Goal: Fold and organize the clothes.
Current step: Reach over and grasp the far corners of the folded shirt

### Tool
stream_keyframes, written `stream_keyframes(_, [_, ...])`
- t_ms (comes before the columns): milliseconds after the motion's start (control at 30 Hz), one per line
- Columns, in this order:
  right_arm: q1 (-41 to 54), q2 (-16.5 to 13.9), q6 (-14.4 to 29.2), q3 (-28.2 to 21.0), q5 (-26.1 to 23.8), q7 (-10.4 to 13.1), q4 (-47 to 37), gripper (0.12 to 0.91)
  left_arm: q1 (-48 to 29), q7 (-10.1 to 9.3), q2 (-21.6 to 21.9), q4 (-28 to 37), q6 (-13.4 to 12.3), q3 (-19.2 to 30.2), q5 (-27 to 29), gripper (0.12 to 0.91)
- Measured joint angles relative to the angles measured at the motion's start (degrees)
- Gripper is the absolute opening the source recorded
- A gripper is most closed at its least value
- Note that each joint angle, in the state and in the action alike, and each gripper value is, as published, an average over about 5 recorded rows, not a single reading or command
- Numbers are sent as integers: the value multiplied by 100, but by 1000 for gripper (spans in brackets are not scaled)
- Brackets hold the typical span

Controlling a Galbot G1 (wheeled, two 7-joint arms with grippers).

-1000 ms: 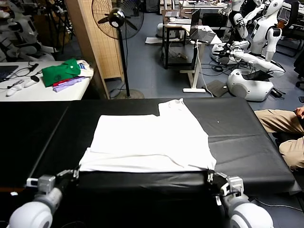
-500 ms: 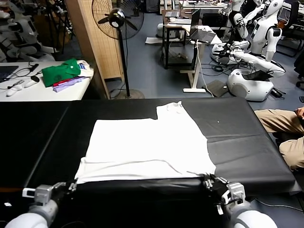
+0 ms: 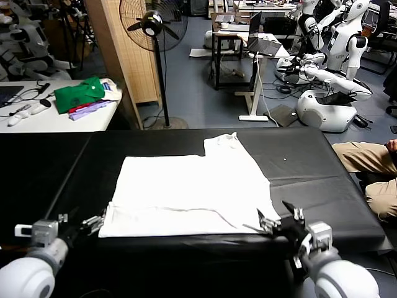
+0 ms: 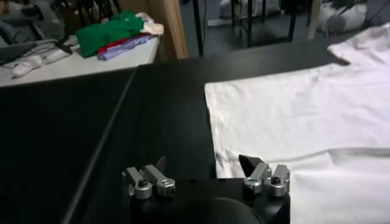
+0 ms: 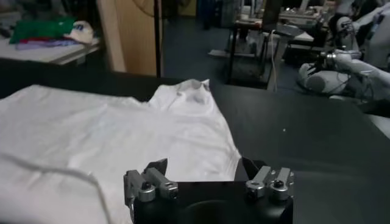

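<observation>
My right gripper is to close on the T-shirt's far-side sleeve (image 3: 236, 150) (image 5: 203, 109), just nearer than the sleeve's open end, because the shirt's far edge gets folded next.
The clothes, a white T-shirt (image 3: 192, 189) with its plain side up, lie flat on the black table (image 3: 310, 180). A folded band runs along the near edge, and a sleeve sticks out at the far side. My left gripper (image 3: 93, 222) is open just off the shirt's near left corner and holds nothing. In the left wrist view the left gripper (image 4: 204, 163) is open by the T-shirt (image 4: 304, 109) corner without gripping it. My right gripper (image 3: 278, 218) is open at the near right corner. In the right wrist view the right gripper (image 5: 204, 164) straddles the T-shirt (image 5: 109, 122) edge without gripping it.
A white side table (image 3: 37, 121) at the far left carries a green garment (image 3: 80, 93) and a purple cloth. A standing fan (image 3: 153, 25) and a wooden pillar stand behind the table. A seated person's legs (image 3: 372, 171) are at the right edge. Robots stand at the back.
Both grippers went from shut on the shirt's near edge to open and let it go. The edge now lies on the table. The left gripper drew back to the left.
</observation>
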Motion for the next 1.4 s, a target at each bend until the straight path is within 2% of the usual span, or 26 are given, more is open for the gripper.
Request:
stream_keyframes(100, [746,95,55,-335,-47,-56,-727,798,-448,144,104,225,-1,173,211,798])
stream_keyframes(267, [1824,245,594,-950,-310,-203,-1992,798,-1577,169,108,965,-2,737,308,798])
stream_keyframes(433, [2762,385,950,-1501,-331,-210,-3164,798,-2703,231,-40,1938,-4,1330,-175,798])
stream_keyframes(600, [3557,584,977,-1844,-175,-325,-4245,798,-3585,266,-194,2761,-4,1844,-472,798])
stream_keyframes(967, [4606,1261,663,-1898,-318,-403,-5991,798,-4765,466,-399,4142,-5,2460,-589,798])
stream_keyframes(1200, [4702,1390,572,-1854,-365,-431,-6349,798,-5109,562,-479,4714,-5,2653,-626,798])
stream_keyframes(1400, [4716,1475,563,-1781,-437,-491,-6431,795,-5235,854,-497,4999,-5,2804,-327,788])
